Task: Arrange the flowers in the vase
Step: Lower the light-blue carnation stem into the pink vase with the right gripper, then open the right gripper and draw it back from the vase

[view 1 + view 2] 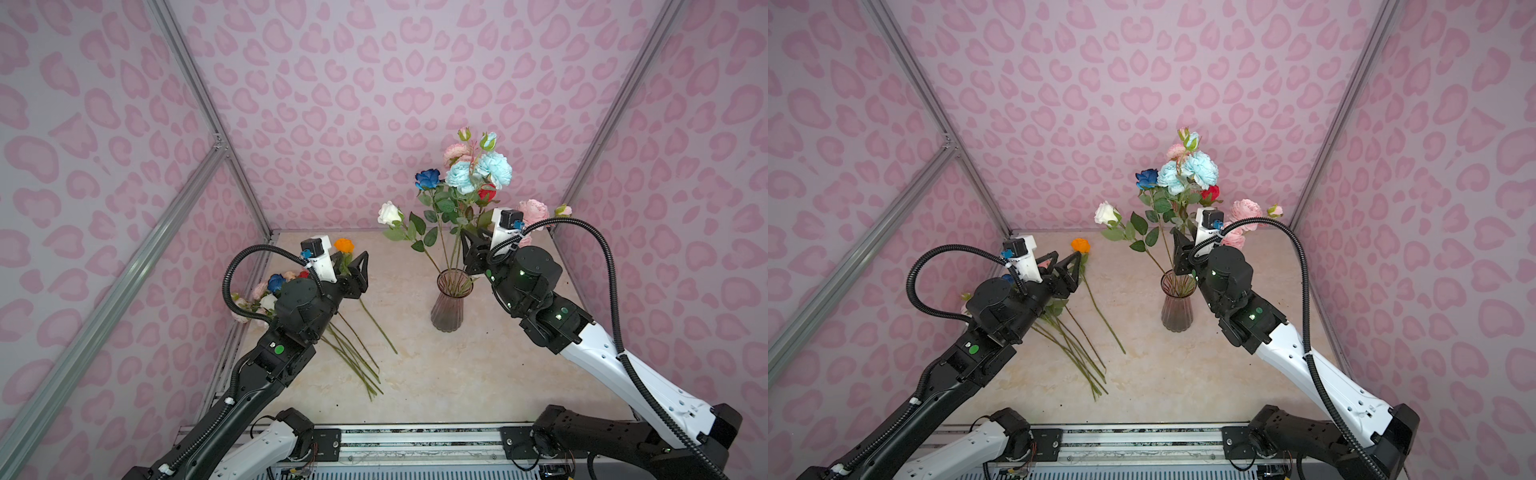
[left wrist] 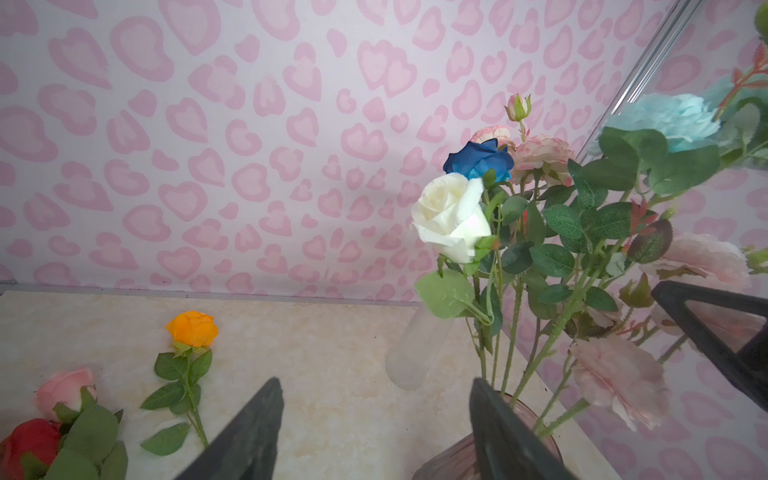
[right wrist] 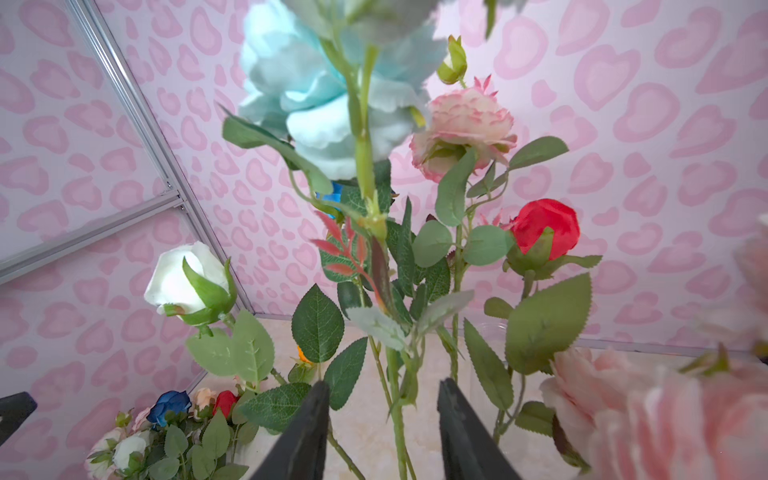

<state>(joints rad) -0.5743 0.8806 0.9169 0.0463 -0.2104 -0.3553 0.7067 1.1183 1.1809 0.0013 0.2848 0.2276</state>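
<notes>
I need to next use my right gripper to grab the rim of the purple glass vase (image 1: 472,288), on its side farthest from the orange rose.
A ribbed purple glass vase (image 1: 448,305) (image 1: 1177,307) stands right of the table's middle. It holds several flowers: a white rose (image 1: 390,213), a dark blue rose (image 1: 428,178), light blue peonies (image 1: 478,170), a red rose (image 1: 487,193) and a pink peony (image 1: 533,211). My right gripper (image 1: 469,249) (image 3: 382,382) is just above the vase rim, open, with a green stem (image 3: 395,399) passing loosely between its jaws. My left gripper (image 1: 1065,262) (image 2: 374,382) hovers open and empty above the loose flowers (image 1: 270,291), beside the orange rose (image 1: 344,245) lying on the table.
The loose stems (image 1: 357,357) fan out over the marble table (image 1: 457,374) towards the front. Pink-patterned walls with aluminium posts (image 1: 232,158) close in the left, back and right. A metal rail (image 1: 415,436) runs along the front edge.
</notes>
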